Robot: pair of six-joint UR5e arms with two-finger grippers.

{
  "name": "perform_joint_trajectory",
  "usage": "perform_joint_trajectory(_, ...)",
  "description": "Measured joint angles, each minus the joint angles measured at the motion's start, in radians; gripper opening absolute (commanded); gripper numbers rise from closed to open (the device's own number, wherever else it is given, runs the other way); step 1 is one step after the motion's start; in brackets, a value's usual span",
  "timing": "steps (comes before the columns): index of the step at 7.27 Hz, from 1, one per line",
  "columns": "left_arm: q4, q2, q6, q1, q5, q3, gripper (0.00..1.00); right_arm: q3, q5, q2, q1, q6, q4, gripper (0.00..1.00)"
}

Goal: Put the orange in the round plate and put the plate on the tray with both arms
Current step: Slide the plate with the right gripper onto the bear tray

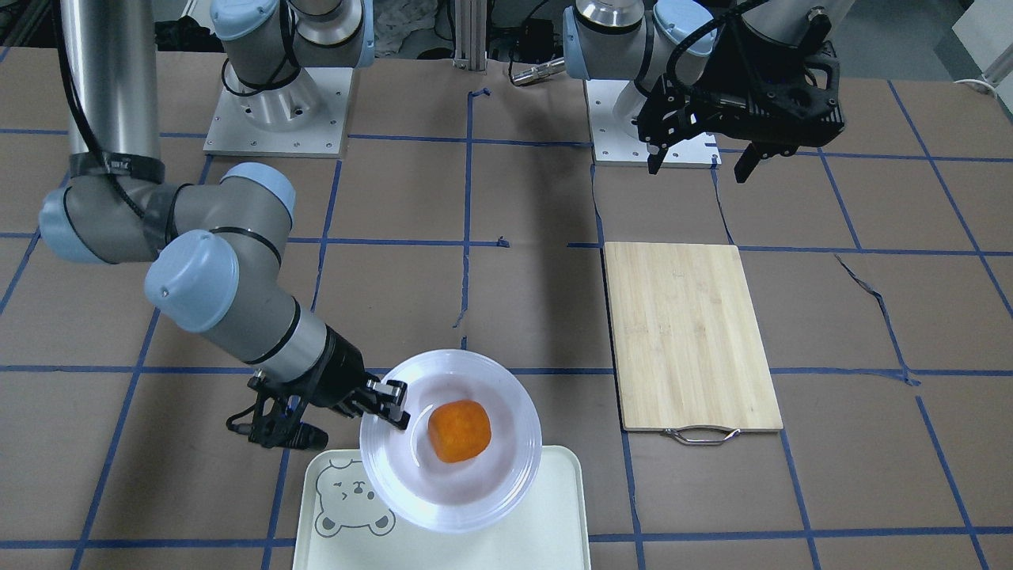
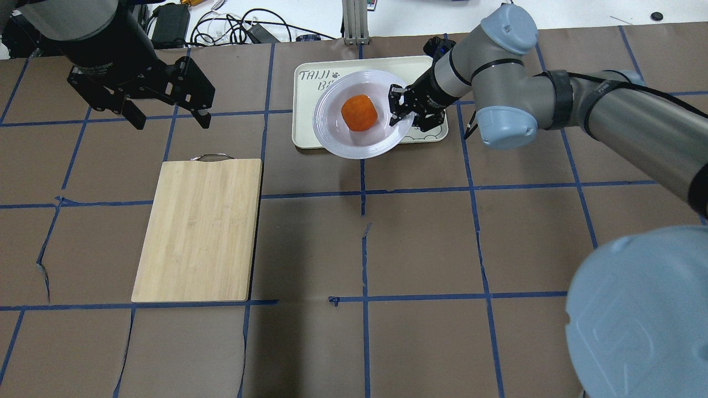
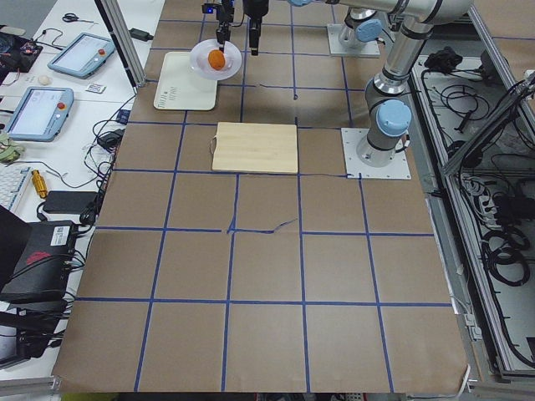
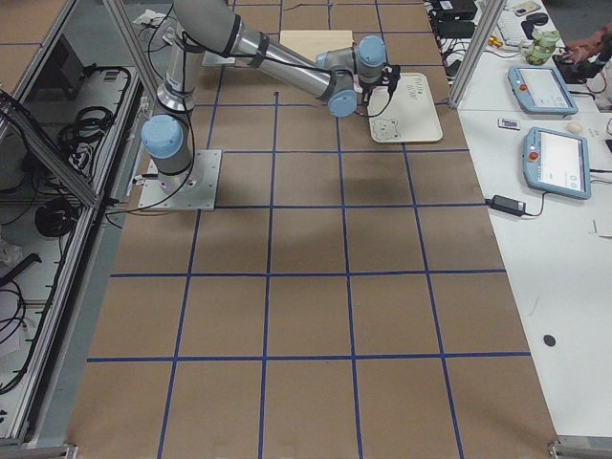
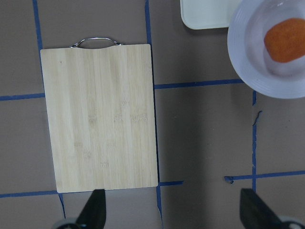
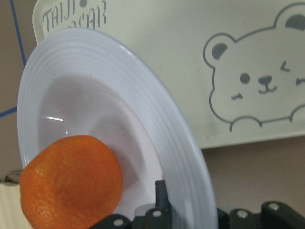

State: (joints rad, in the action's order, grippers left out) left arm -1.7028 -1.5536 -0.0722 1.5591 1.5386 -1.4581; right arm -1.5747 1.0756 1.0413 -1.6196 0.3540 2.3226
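I should use my right gripper to set the white round plate down on the cream tray's plain part [image 1: 453, 533] beside the bear face.
The orange [image 1: 459, 430] [image 2: 359, 112] lies in the sunken centre of the white round plate [image 1: 506, 380] [image 2: 332, 135]. My right gripper [image 1: 392, 404] [image 2: 397, 105] is shut on the plate's rim and holds it slightly tilted over the robot-side edge of the cream tray [image 1: 554, 522] [image 2: 301, 110]. In the right wrist view the orange [image 6: 71, 181] sits close by, the plate rim [image 6: 157, 129] runs across, and the tray's bear face [image 6: 257, 81] shows behind. My left gripper [image 1: 700, 162] [image 2: 166, 116] hangs open and empty, high above the table, apart from the plate.
A bamboo cutting board [image 1: 688, 336] [image 2: 199, 229] with a metal handle lies on the brown paper on the left arm's side. The left wrist view looks down on the board [image 5: 97, 117] and the plate [image 5: 248, 57]. Cables and tablets lie beyond the table's far edge.
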Motion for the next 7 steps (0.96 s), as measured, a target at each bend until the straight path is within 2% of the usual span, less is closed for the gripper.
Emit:
perform_joint_trajectory(2,0.0,0.0,-0.001,0.0,0.0,0.0,1.0,0.178,-0.002,-0.15,0.001,0.023,-0.011,0.16)
perform_joint_trajectory(3,-0.001,-0.001,-0.001,0.0,0.0,-0.001,1.0,0.21,-0.004,-0.195,0.002,0.027,-0.007,0.15)
perform_joint_trajectory(7,-0.002,-0.003,-0.001,-0.003,0.0,-0.001,1.0,0.218,-0.006,-0.245,0.003,0.032,0.006,0.16)
